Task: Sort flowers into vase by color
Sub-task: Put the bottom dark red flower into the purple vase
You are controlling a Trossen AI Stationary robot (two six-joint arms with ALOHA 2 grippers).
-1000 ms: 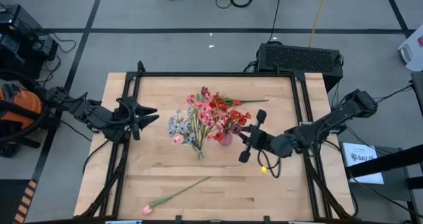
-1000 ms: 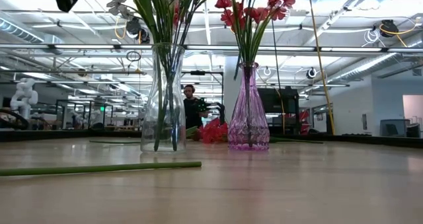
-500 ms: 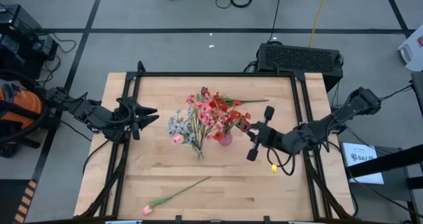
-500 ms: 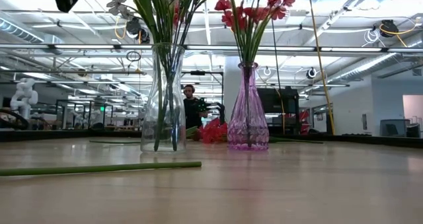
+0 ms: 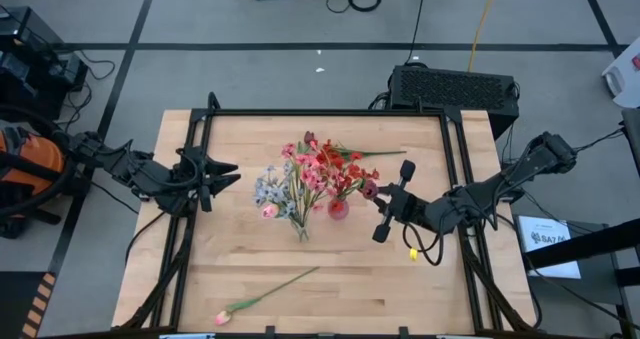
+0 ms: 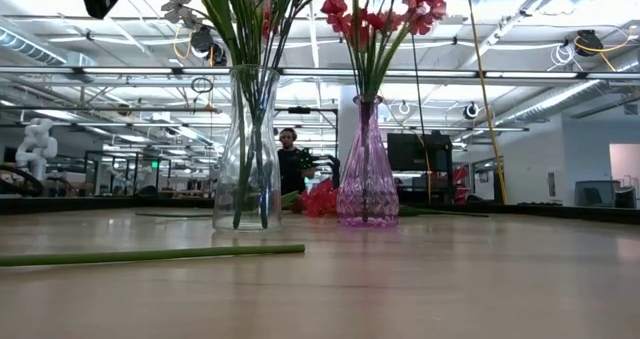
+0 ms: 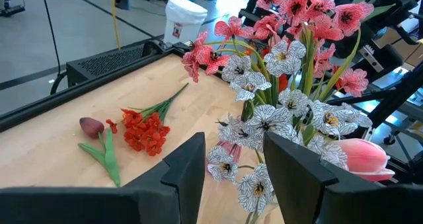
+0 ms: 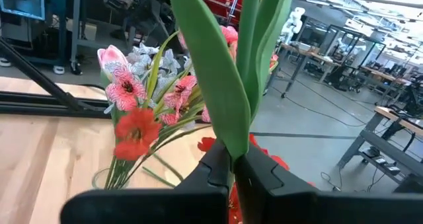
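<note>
I will use my right gripper to set the dark red flower free in the purple vase [image 5: 338, 211], the one that holds the red flowers.
A clear vase [image 6: 247, 149] holds pale white-blue and pink flowers [image 5: 272, 191]. Next to it a purple vase [image 6: 367, 169] holds red flowers [image 5: 335, 174]. My right gripper [image 5: 381, 201] hovers just right of the purple vase, shut on a green-leaved flower with a dark red bloom [image 5: 368, 190]. My left gripper [image 5: 222, 172] waits open at the table's left, touching nothing. On the wood lie a pink tulip [image 5: 262, 297] near the front edge and, at the far side, a red spray [image 7: 145, 128] and a dark tulip [image 7: 92, 126]. My right gripper pinches the flower's green leaves [image 8: 228, 141] between its two shut fingers [image 8: 211, 171]; whether the stem is also between them is hidden by the leaves. The fingers come level from the table's right. The flower is held up in the air, its bloom well above the fingertips.
A black frame [image 5: 300, 112] runs round the tabletop. A black box [image 5: 455, 87] stands behind the far right corner. There is bare wood in front of the vases and toward the near right corner [image 5: 400, 289].
My right gripper, still shut on the flower, has drawn a little toward the table's right edge and risen slightly. The purple vase has shifted slightly toward the left.
</note>
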